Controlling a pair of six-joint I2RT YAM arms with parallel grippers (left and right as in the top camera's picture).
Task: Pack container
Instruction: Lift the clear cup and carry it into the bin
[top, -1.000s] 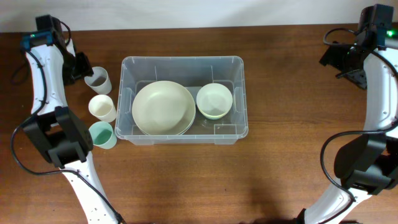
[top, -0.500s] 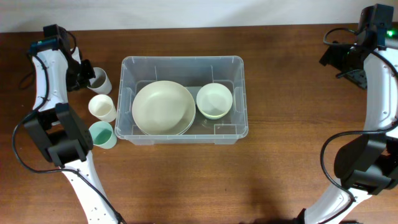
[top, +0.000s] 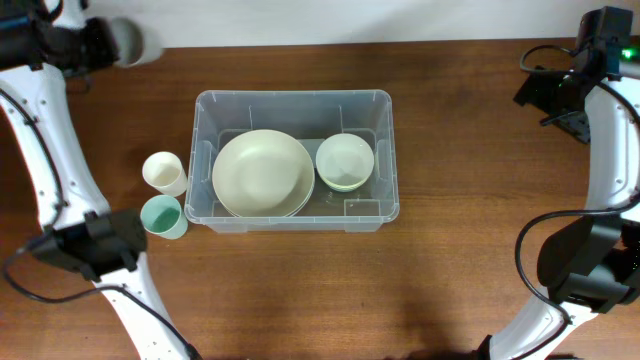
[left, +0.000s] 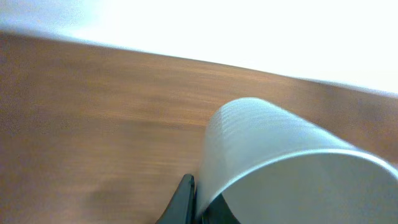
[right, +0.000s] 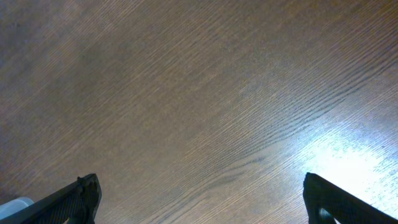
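Next, I set the grey cup down with my left gripper between the pale green bowl and the container's front side (top: 325, 201).
The clear container (top: 293, 107) sits mid-table and holds a large cream plate (top: 263, 173) and a pale green bowl (top: 345, 161). My left gripper (top: 100, 45) is lifted at the far left back corner, shut on the rim of a grey cup (top: 130, 42). In the left wrist view that grey cup (left: 292, 168) fills the lower right, its wall pinched between the dark fingers (left: 183, 199). A cream cup (top: 164, 172) and a teal cup (top: 163, 216) stand just left of the container. My right gripper (right: 202, 199) hangs open over bare wood at the back right, its fingertips (right: 81, 193) far apart.
The right arm (top: 575, 85) reaches along the table's right edge. White wall runs behind the table's back edge (top: 320, 42). Bare wood lies in front of the container and to its right.
My left gripper shut on the grey cup's rim and lifted it from beside the container up and back-left, out of its spot above the cream cup. The right arm stayed still.
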